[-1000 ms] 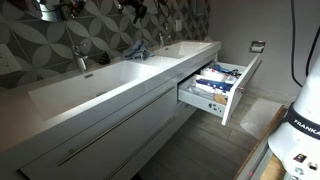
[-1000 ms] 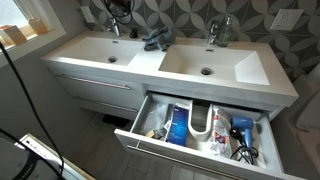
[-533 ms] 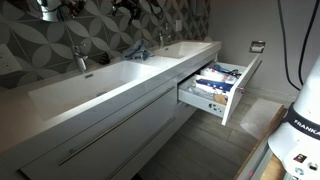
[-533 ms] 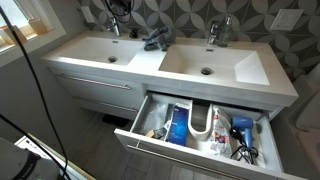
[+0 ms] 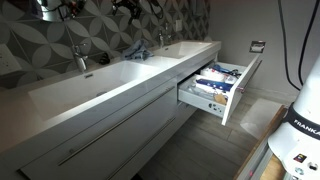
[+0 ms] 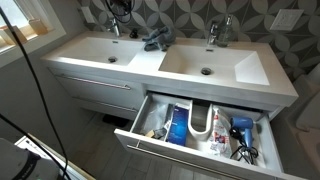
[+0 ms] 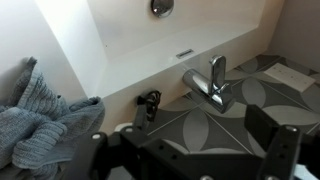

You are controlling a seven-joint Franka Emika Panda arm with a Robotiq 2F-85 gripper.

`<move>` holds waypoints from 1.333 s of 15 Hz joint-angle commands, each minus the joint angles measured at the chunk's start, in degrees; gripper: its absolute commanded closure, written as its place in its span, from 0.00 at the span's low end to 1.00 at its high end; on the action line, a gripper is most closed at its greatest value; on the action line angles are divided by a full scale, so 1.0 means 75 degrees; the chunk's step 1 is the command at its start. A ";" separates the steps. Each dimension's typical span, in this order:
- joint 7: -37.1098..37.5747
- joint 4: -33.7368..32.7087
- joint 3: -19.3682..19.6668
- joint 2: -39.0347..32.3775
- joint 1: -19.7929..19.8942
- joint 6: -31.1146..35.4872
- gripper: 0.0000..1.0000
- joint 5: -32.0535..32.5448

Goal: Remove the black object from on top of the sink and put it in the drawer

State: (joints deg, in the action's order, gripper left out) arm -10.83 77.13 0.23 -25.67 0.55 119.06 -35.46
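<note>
The gripper will next close on the wall-side end [image 5: 104, 58] [image 7: 142, 114] of the small black clip between the grey cloth and the chrome tap.
The black object is a small black hair clip [image 6: 155, 40] lying on the white sink [image 6: 150, 62] beside a crumpled blue-grey cloth, near the wall. The cloth also shows in an exterior view [image 5: 137, 50] and at the left of the wrist view [image 7: 40, 125]. My gripper [image 6: 120, 10] hangs high above the sink by the tiled wall, apart from the cloth; it also shows at the top of an exterior view [image 5: 130, 8]. In the wrist view its fingers [image 7: 190, 150] are spread wide and empty. The drawer [image 6: 190, 155] is pulled open, as an exterior view [image 5: 240, 95] also shows.
The drawer holds a blue hair dryer [image 6: 240, 128], a white pipe bend [image 6: 205, 122] and several toiletries. Chrome taps [image 6: 215, 30] [image 7: 212, 85] stand behind each basin. A closed drawer front with a bar handle [image 6: 100, 85] is beside it. The small black hair clip [image 7: 148, 103] sits by the wall.
The cable at the near corner of an exterior view has swung sideways and the gripper has shifted slightly. The cloth and the drawer have not moved.
</note>
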 commanded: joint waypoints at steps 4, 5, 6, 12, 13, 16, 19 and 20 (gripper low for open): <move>0.0266 -0.0678 -0.0462 -0.0599 0.0019 0.0462 0.00 0.0359; 0.0365 -0.0952 -0.0503 -0.0844 -0.0070 0.0597 0.00 0.0510; 0.0479 -0.1193 -0.0528 -0.1076 -0.0159 0.0781 0.00 0.0703; 0.1511 -0.2707 -0.0667 -0.2811 -0.0464 0.2041 0.00 0.1725; 0.1616 -0.2917 -0.0703 -0.3059 -0.0476 0.2186 0.00 0.1792; 0.1805 -0.3626 -0.0870 -0.3859 -0.0462 0.2593 0.00 0.1881; 0.1806 -0.4384 -0.1098 -0.4585 -0.0434 0.2686 0.00 0.1843; 0.1789 -0.4625 -0.1185 -0.4794 -0.0433 0.2719 0.00 0.1820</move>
State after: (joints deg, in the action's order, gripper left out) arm 0.62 51.56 -6.47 -54.96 -2.90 138.44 -23.26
